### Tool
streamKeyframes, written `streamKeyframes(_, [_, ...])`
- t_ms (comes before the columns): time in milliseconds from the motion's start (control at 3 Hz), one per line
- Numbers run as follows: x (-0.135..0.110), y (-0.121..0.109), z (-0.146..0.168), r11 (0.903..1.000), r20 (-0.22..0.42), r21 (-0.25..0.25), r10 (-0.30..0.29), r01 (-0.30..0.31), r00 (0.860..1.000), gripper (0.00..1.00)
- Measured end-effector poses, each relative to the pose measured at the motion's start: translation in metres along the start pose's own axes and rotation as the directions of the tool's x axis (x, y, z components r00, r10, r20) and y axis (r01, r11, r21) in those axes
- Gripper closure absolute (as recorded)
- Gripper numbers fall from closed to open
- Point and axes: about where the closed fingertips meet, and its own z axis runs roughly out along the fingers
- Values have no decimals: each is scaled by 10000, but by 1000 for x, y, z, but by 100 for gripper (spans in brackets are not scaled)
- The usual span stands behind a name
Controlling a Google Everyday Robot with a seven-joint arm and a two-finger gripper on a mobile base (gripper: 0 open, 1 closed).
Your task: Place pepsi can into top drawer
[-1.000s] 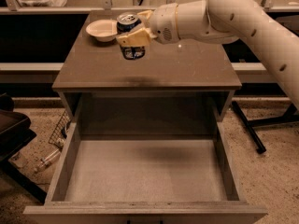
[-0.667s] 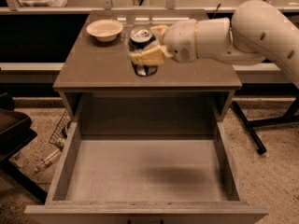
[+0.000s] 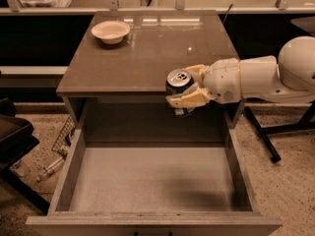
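Observation:
Next, my gripper sets the pepsi can down upright and lets go of it near the middle of the top drawer's pale bottom (image 3: 149,171).
The pepsi can (image 3: 179,85), dark blue with a silver top and pull tab, is held upright in my gripper (image 3: 186,88). The cream fingers (image 3: 187,100) are shut around its sides. The can hangs in the air over the front edge of the cabinet top, above the back right part of the top drawer (image 3: 152,181). The drawer is pulled fully out, wide and shallow with a pale flat bottom, and nothing lies in it. My white arm (image 3: 261,77) reaches in from the right.
A cream bowl (image 3: 110,32) sits at the back left of the brown cabinet top (image 3: 147,53). A dark chair or cart (image 3: 15,141) stands left of the drawer. A wire basket and a bottle (image 3: 54,163) lie on the floor at the left. A black stand leg (image 3: 263,136) is at the right.
My gripper has carried the can from beside the bowl at the back of the cabinet top forward and to the right, to the front edge above the open drawer.

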Motion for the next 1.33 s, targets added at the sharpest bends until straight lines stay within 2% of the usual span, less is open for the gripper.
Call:
streamKeyframes(333, [8,5,6,9999,69,-28,96,-96,9999,100])
streamKeyframes(667, [39,25,20,9989,341,163,424,-430,9985,100])
streamKeyframes(1000, [88,61,53,9981,616,-37,616,-614,9962,100])
streamKeyframes(1333, [111,79,77,9972,703,-320,701,-680,9951,100])
